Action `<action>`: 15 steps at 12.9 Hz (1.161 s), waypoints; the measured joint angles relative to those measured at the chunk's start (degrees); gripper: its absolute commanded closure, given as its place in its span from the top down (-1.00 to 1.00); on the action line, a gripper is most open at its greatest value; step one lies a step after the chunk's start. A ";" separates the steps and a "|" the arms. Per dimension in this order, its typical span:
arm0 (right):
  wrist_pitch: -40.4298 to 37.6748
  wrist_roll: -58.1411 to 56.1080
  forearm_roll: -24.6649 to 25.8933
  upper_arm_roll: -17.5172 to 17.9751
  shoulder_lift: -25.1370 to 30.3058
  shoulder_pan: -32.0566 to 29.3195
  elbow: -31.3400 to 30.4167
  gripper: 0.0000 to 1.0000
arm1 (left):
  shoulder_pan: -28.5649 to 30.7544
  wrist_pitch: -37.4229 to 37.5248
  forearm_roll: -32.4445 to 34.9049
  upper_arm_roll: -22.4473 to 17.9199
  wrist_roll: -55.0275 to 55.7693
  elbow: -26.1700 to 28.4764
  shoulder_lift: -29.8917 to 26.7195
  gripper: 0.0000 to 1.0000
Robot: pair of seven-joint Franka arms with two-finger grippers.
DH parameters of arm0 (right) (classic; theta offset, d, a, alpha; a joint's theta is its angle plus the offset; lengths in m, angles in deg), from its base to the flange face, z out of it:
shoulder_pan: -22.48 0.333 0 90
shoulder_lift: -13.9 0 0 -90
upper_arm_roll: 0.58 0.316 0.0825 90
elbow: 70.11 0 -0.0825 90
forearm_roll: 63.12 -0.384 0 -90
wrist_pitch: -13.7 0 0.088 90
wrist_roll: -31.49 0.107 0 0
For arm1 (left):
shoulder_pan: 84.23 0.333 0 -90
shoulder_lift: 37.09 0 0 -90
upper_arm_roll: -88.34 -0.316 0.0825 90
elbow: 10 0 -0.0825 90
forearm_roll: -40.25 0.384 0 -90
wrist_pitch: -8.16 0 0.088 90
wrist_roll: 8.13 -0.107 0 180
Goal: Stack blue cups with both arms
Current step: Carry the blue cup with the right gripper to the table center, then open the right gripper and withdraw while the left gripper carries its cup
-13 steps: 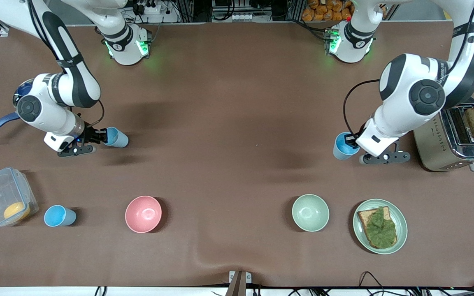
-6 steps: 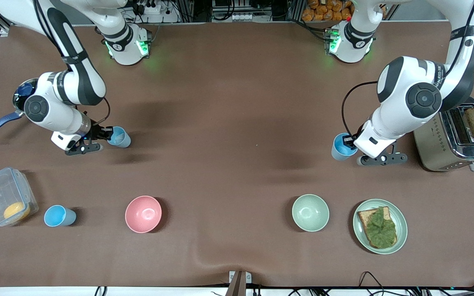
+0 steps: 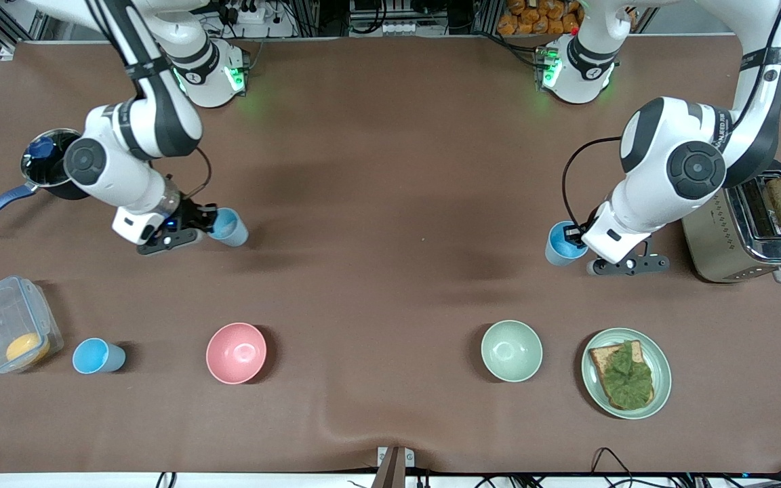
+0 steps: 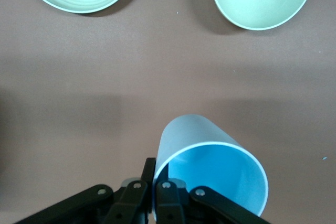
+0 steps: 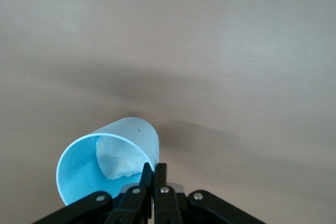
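The blue cup in my right gripper needs to be set down and let go on bare table midway [image 3: 384, 216] between the blue-handled pot and the toaster.
My right gripper [image 3: 207, 221] is shut on the rim of a blue cup [image 3: 230, 228] and holds it low over the table, toward the right arm's end. In the right wrist view the fingers [image 5: 154, 174] pinch the wall of this cup [image 5: 89, 177], which has a whitish patch inside. My left gripper [image 3: 575, 234] is shut on the rim of a second blue cup [image 3: 559, 245] beside the toaster. The left wrist view shows its bright blue inside [image 4: 215, 174] and the gripper [image 4: 156, 177]. A third blue cup [image 3: 96, 356] stands beside a clear box.
A pink bowl [image 3: 236, 352] and a pale green bowl [image 3: 511, 350] stand nearer the front camera. A plate with toast [image 3: 662, 379], a toaster [image 3: 746, 234], a clear box [image 3: 7, 332] and a blue-handled pot [image 3: 48, 166] ring the table.
My right gripper has carried its cup toward the left arm's end of the table. My left gripper and its cup have shifted only slightly.
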 measured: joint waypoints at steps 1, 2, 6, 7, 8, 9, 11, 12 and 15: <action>0.08 3.64 -0.61 0.04 -0.02 2.58 0.37 -1.00 | 0.06 0.00 0.00 -0.02 0.00 -0.04 0.08 -1.00; 0.10 8.36 -0.74 0.09 -0.06 5.63 0.90 -1.00 | 0.07 0.00 0.00 -0.02 0.00 -0.06 0.15 -1.00; 4.09 31.19 -0.99 0.46 -2.24 20.33 3.09 -1.00 | -0.14 -0.13 0.00 0.04 0.00 -1.10 1.35 -1.00; 5.20 36.82 -0.99 0.51 -3.81 23.90 4.29 -1.00 | -0.14 -0.27 0.00 0.05 0.00 -1.26 1.73 -1.00; 5.85 42.18 -0.97 0.54 -5.91 27.26 6.13 -1.00 | -0.11 -0.45 0.00 0.05 0.00 -1.33 2.04 -1.00; 6.35 46.58 -0.87 0.55 -8.25 30.04 8.23 -1.00 | -0.11 -0.60 0.00 0.05 0.00 -1.38 2.28 -1.00; 8.37 53.34 1.07 0.53 -13.24 33.72 11.82 -1.00 | -0.15 -0.72 0.00 0.06 0.00 -1.53 2.53 -1.00; 9.80 56.21 2.92 0.52 -15.45 34.56 12.83 -1.00 | -0.16 -0.73 0.00 0.08 0.00 -1.66 2.58 -1.00; 10.89 59.17 5.22 0.06 -17.72 34.98 14.61 0.26 | -0.23 -0.74 0.00 0.16 0.00 -2.48 2.59 -1.00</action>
